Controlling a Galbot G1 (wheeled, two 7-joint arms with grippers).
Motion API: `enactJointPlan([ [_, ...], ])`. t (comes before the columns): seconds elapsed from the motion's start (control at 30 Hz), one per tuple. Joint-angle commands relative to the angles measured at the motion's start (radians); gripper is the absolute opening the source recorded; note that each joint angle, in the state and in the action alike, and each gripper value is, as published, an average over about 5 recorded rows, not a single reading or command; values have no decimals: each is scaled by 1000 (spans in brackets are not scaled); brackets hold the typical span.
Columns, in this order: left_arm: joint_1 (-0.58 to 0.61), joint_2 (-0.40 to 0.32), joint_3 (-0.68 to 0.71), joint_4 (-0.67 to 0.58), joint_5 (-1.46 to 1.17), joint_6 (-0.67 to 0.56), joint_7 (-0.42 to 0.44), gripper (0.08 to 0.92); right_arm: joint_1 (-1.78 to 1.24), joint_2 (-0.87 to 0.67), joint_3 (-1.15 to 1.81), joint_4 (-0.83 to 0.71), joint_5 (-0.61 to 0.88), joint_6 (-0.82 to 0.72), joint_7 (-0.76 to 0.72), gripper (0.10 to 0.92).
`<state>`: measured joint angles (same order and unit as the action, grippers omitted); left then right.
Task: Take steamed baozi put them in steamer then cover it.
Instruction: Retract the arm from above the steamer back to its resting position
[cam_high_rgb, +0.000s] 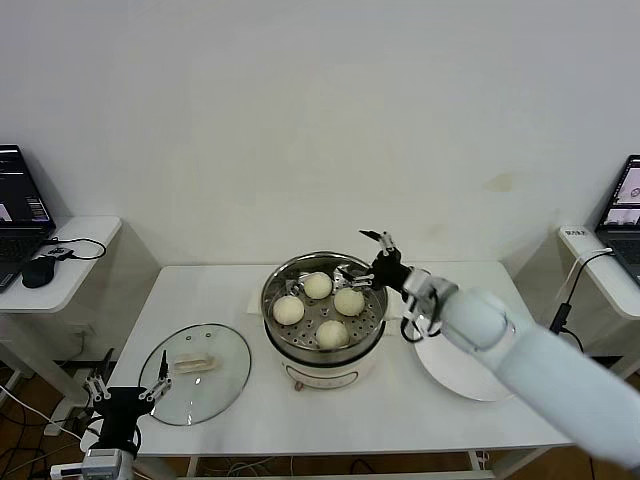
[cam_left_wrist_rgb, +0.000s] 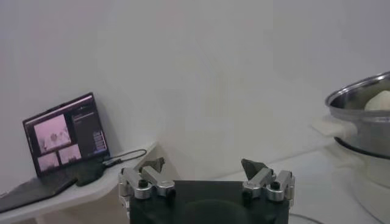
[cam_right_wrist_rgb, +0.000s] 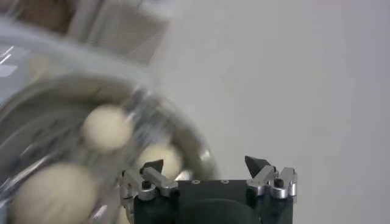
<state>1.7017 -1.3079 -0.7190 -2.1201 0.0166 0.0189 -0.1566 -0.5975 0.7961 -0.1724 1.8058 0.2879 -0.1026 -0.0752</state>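
Note:
The robot's left gripper needs to close on the cream handle (cam_high_rgb: 194, 363) of the glass cover, because the baozi are in the steamer and it needs covering.
Several cream-white baozi (cam_high_rgb: 318, 285) lie on the perforated tray inside the steel steamer (cam_high_rgb: 274, 322) at the table's middle. My right gripper (cam_high_rgb: 366, 258) is open and empty, held just above the steamer's far right rim. In the right wrist view the baozi (cam_right_wrist_rgb: 105, 126) and the steamer rim (cam_right_wrist_rgb: 183, 128) show at the left, beside and above its open fingers. The glass cover (cam_high_rgb: 195, 373) with its cream handle lies flat on the table, left of the steamer. My left gripper (cam_high_rgb: 126, 386) is open and empty, raised above the table's front left corner; its view shows the steamer (cam_left_wrist_rgb: 361, 112) off to one side.
A flat white plate (cam_high_rgb: 462, 368) lies right of the steamer, under my right arm. Side tables with laptops (cam_high_rgb: 20, 200) stand at both sides. A mouse (cam_high_rgb: 38, 270) and cable lie on the left one.

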Motion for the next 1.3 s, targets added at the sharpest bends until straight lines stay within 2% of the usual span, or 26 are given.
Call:
enactJointPlan([
  [0.03,-1,-6,23,20,29,-26,-12,823,-741,334,734,47,-183,388,24,823],
  [0.23,-17,0,42,88,206,-59,-73,823,-875,553,966,106,-128,346,-91,823],
  [0.33,-33,2,16,156,452,-130,-110,823,-930,583,998,111,-105,297,-133,823],
  [0.43,-27,5,-34,213,748,-199,-105,823,-951,603,1031,102,-108,230,-165,823],
  [0.63,33,45,-73,275,1079,-222,-113,823,-975,640,1052,110,-100,188,-173,823],
  [0.93,-49,98,1,336,1222,-201,-77,823,-1005,668,1060,88,-138,226,-159,823],
  [1.3,-200,98,89,441,1245,-149,-27,823,-994,687,1065,27,-157,232,-159,823],
])
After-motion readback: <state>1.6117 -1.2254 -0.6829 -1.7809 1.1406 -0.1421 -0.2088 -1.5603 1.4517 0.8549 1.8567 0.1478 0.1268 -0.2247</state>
